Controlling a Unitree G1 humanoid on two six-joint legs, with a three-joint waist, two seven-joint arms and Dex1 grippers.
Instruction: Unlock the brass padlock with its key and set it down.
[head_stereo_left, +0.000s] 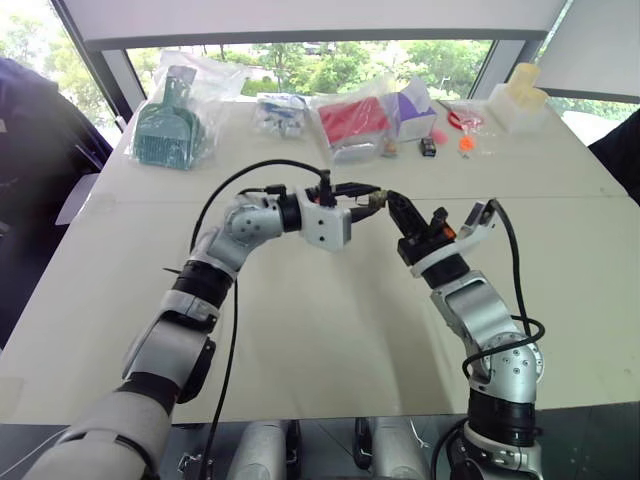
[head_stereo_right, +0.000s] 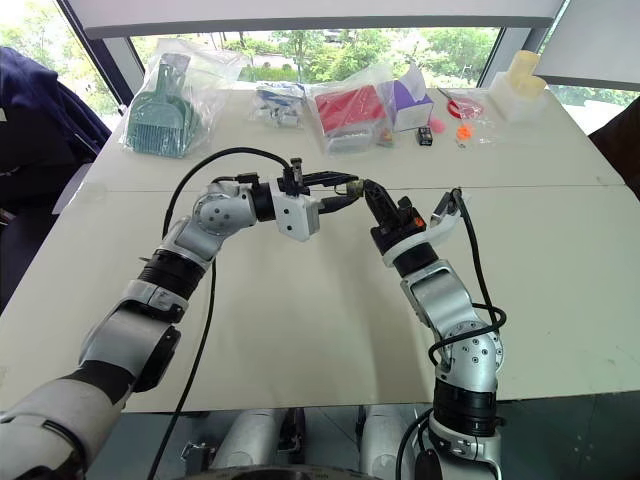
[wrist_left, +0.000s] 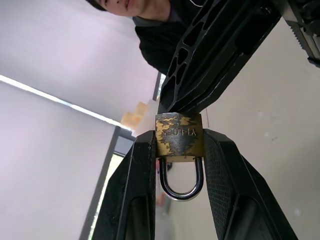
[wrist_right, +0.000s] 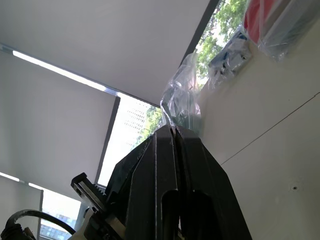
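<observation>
I see the closed shackle between my left gripper's fingers, so my right gripper should take the padlock's body (wrist_left: 179, 137) so that my left gripper can open and hook the shackle.
The brass padlock (wrist_left: 178, 140) is pinched by its worn body between the two fingers of my left gripper (wrist_left: 178, 150), and its silvery shackle (wrist_left: 181, 187) hangs closed toward the wrist. In the head views this grip hovers above the middle of the table, and the padlock (head_stereo_left: 372, 205) is a small speck there. My right gripper (head_stereo_left: 392, 200) is shut, and its tips press against the padlock's end opposite the shackle. Its black fingers (wrist_left: 210, 60) meet that face of the padlock. The key is hidden; I cannot make it out between the shut right fingers (wrist_right: 172, 131).
Along the white table's (head_stereo_left: 300, 340) far edge lie a bagged green brush set (head_stereo_left: 165, 125), a bagged red item (head_stereo_left: 352, 120), a purple box (head_stereo_left: 410, 110), small orange bits (head_stereo_left: 465, 143) and white containers (head_stereo_left: 520, 100). A person (wrist_left: 155, 35) is beyond the table.
</observation>
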